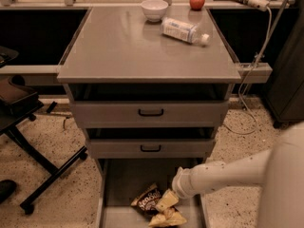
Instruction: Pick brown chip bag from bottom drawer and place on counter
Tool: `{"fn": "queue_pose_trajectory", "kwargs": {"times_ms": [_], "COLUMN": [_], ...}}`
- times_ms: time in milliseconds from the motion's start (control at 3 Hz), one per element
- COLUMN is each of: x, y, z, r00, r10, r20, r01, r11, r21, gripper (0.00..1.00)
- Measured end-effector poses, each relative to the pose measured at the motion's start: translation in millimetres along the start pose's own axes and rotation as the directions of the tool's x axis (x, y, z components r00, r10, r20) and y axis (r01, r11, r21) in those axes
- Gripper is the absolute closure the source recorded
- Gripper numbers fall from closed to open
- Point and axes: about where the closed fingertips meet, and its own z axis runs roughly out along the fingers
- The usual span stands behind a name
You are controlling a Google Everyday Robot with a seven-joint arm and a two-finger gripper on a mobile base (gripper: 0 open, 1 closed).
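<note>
My gripper should move in and close its fingers on the end of the brown chip bag point(156, 203) that is nearest to the white arm.
The brown chip bag point(146, 199) lies crumpled on the floor of the open bottom drawer point(124, 179), near its front. My gripper point(165, 210) is down inside that drawer, just right of the bag, on the end of the white arm point(223, 174) that reaches in from the right. Its pale yellow fingers point(166, 200) stand apart, and the upper one touches the bag's right edge. The gripper is open, with part of the bag between the fingers. The counter point(128, 46) is the grey top of the cabinet.
On the counter's far end stand a white bowl point(155, 9), a red apple point(197, 1) and a lying clear plastic bottle point(184, 31). The two upper drawers point(150, 112) stand slightly out. A black chair base point(35, 167) is at the left, and cables point(249, 75) hang at the right.
</note>
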Motion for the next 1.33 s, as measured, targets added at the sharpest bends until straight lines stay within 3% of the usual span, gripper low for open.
{"fn": "queue_pose_trajectory", "kwargs": {"times_ms": [333, 667, 1000, 1333], "x": [29.0, 60.6, 60.6, 79.0], "y": [-7.6, 7.7, 7.8, 8.2], "z": [42.6, 107.4, 107.4, 129.3], "r00": [0.999, 0.997, 0.997, 0.993], "r10": [0.026, 0.077, 0.077, 0.115], "r20": [-0.03, -0.013, -0.013, -0.03], "r01": [-0.025, -0.077, -0.077, -0.115], "r11": [0.9995, 0.997, 0.997, 0.9933], "r21": [0.018, 0.008, 0.008, 0.012], "gripper": [0.0, 0.0, 0.0, 0.0]}}
